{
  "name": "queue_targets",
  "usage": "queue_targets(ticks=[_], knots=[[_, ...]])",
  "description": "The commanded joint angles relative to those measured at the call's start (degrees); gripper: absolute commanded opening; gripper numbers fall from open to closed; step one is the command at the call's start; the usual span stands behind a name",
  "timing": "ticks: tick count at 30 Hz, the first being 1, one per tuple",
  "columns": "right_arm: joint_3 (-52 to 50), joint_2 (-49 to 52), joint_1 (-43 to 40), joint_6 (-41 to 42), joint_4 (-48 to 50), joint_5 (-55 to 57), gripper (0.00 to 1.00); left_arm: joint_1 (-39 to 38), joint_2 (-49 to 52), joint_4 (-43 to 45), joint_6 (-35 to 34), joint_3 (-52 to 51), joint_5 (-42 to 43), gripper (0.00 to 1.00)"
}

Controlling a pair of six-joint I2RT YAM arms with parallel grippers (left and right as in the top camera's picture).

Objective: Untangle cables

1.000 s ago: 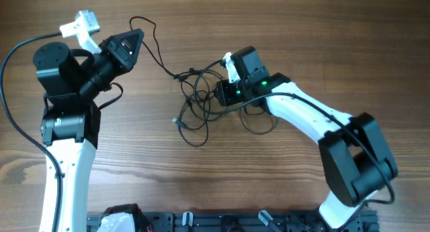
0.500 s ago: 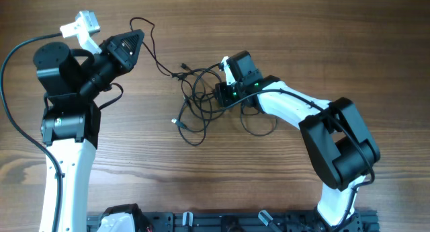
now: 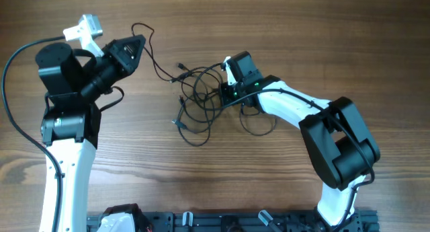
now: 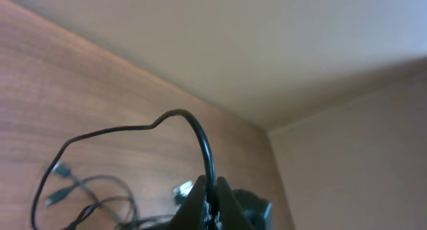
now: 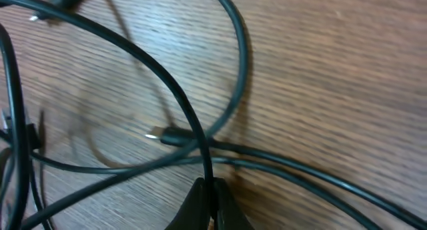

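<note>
The robot's left gripper needs to release its black cable piece over the crossed cable pieces [image 3: 203,97] beside the tip of the right gripper.
A tangle of thin black cables [image 3: 198,101] with small plug ends lies on the wooden table mid-scene. One strand [image 3: 151,54] runs up and left to my left gripper [image 3: 139,42], which is shut on it; in the left wrist view the cable [image 4: 200,140] arcs out from between the closed fingertips [image 4: 213,193]. My right gripper [image 3: 224,92] sits at the tangle's right edge, low over the table, shut on another strand. In the right wrist view that cable [image 5: 183,107] enters the closed fingertips [image 5: 210,190], with other strands crossing and a plug end [image 5: 175,136] beside it.
A loose cable loop [image 3: 259,124] lies under the right arm. The thick black arm cable [image 3: 17,134] curves along the left edge. A black rail [image 3: 222,222] runs along the table's front edge. A wall shows beyond the table's far edge in the left wrist view.
My left gripper has lowered slightly with its strand. The tangle has shifted and spread, a plug end now sticking out at its top left. The right arm moved left earlier.
</note>
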Motion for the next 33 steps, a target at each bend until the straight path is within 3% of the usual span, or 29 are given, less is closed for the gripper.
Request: queue_targets(ticks=[1,16,33], knots=[[0.61,-4.33,-3.43,4.37,-3.43,5.66,0.04,0.57,-0.11,-1.95,5.51,0.94,-3.74,0.04],[0.63,-25.22,-21.73,4.66,-8.63,10.34,0.04,12.79,-0.13,-1.40,5.42,0.94,-4.87,0.04],[0.63,-26.97,-37.53,16.24,-18.23,18.08,0.04,24.39,-0.11,1.16,2.58,0.94,-5.33,0.04]])
